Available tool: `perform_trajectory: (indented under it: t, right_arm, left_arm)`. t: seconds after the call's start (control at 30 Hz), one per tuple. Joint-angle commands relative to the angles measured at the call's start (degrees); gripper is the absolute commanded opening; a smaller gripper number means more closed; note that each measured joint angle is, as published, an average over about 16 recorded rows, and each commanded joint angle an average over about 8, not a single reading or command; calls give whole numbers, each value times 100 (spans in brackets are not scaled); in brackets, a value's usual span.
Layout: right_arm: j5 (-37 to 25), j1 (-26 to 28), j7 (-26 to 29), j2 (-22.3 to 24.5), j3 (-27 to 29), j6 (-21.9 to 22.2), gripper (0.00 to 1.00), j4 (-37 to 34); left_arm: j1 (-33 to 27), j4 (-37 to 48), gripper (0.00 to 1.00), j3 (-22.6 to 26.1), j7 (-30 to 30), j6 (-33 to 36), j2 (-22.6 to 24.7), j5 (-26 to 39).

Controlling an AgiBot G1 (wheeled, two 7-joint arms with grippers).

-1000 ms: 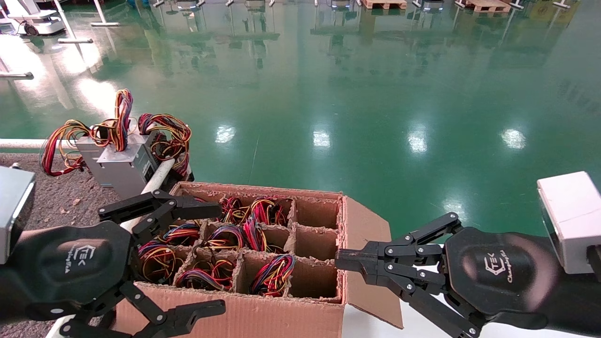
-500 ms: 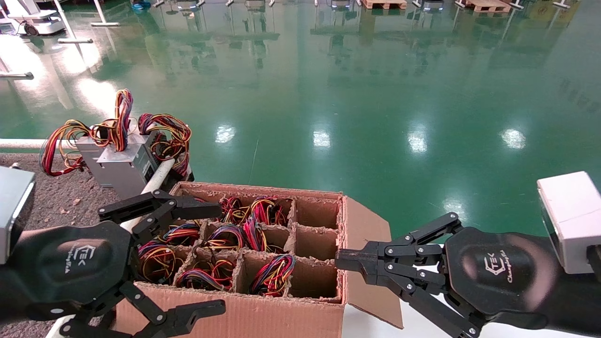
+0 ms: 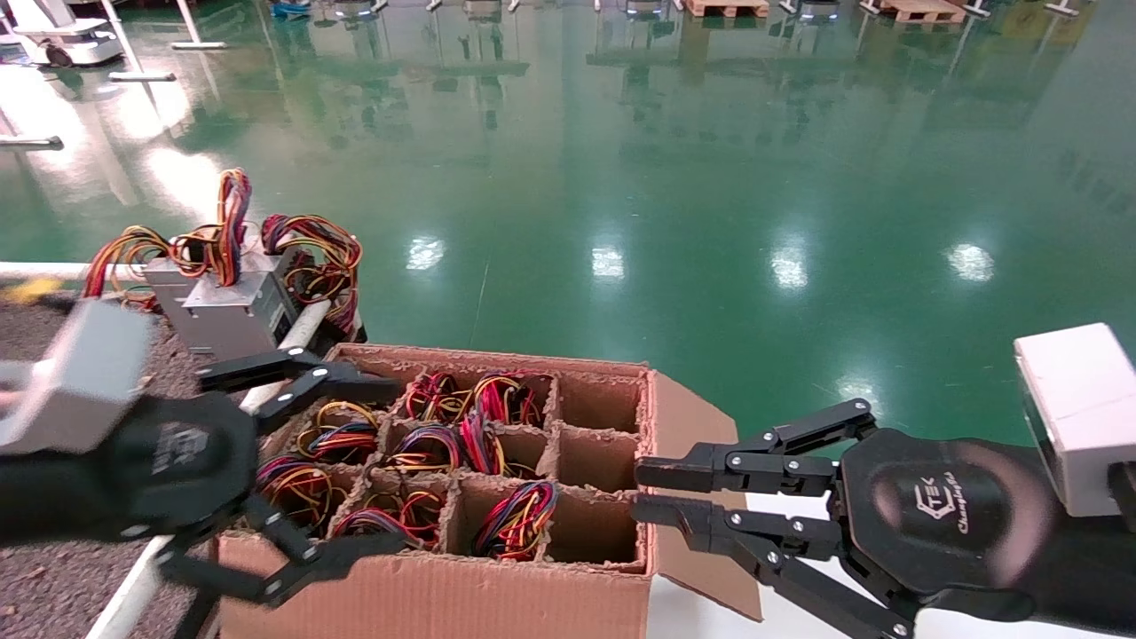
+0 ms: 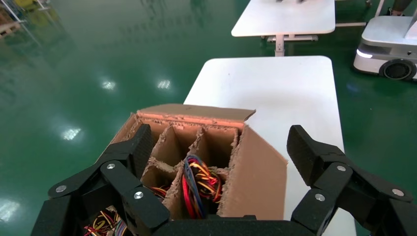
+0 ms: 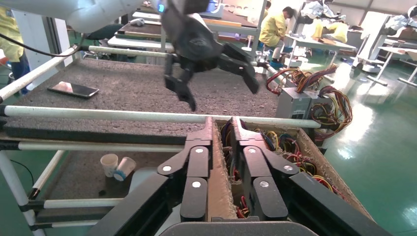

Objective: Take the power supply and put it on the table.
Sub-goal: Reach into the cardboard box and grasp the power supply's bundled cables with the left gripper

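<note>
My left gripper needs to close on the top of the wire bundle [image 3: 540, 493] [image 4: 193, 161] that sits in the front row of the carton, beside the empty corner compartment.
A cardboard carton [image 3: 444, 595] with divider compartments stands by the table [image 3: 53, 568]. Several bundles of red, yellow, purple and black wires, such as one at the front [image 3: 515, 519] [image 4: 196, 184], stick up from its compartments. The metal boxes beneath are hidden, so I cannot tell which is the power supply. My left gripper [image 3: 404, 463] [image 4: 221, 147] [image 5: 221, 96] hangs wide open and empty above the carton's left side. My right gripper [image 3: 637, 490] [image 5: 222, 125] is slightly open, its fingertips both reaching over the carton's right edge.
Two grey boxes with orange-yellow wire loops [image 3: 231, 311] sit on the table's far corner by the white rail [image 3: 302, 333]. A phone [image 5: 73, 89] lies on the table. The carton rests on a smooth white surface [image 4: 275, 93]. The right column of compartments [image 3: 590, 461] holds nothing.
My left gripper has come down and swung a little toward the table, still open. The right gripper's fingers, closed together before, have parted a little above the carton's right edge.
</note>
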Motion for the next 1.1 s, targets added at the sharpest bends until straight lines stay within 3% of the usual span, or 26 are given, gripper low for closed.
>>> perform_trajectory:
  t: [0.03,0.6,0.63,0.87,0.9,1.1]
  right_arm:
    - [0,0,0,0,-1,0,100,0]
    - [3,1,-2,2,-5,1,100,-1]
    - [3,1,-2,2,-5,1,100,-1]
    - [4,2,-3,2,-7,2,100,-1]
    - [4,2,-3,2,-7,2,100,-1]
    - [5,2,-4,3,-8,3,100,-1]
  left_arm:
    - [-237,278,100,158,51,57,151,223]
    - [-952,3318,99,1368,1222,69,1897,926]
    - [-984,3472,92,1414,1308,65,1963,957]
    - [-1124,4423,6,1583,1866,23,2313,1038]
    - [-1134,4531,0,1591,1930,23,2353,1034]
    - [-1162,5025,0,1650,2250,46,2558,1018]
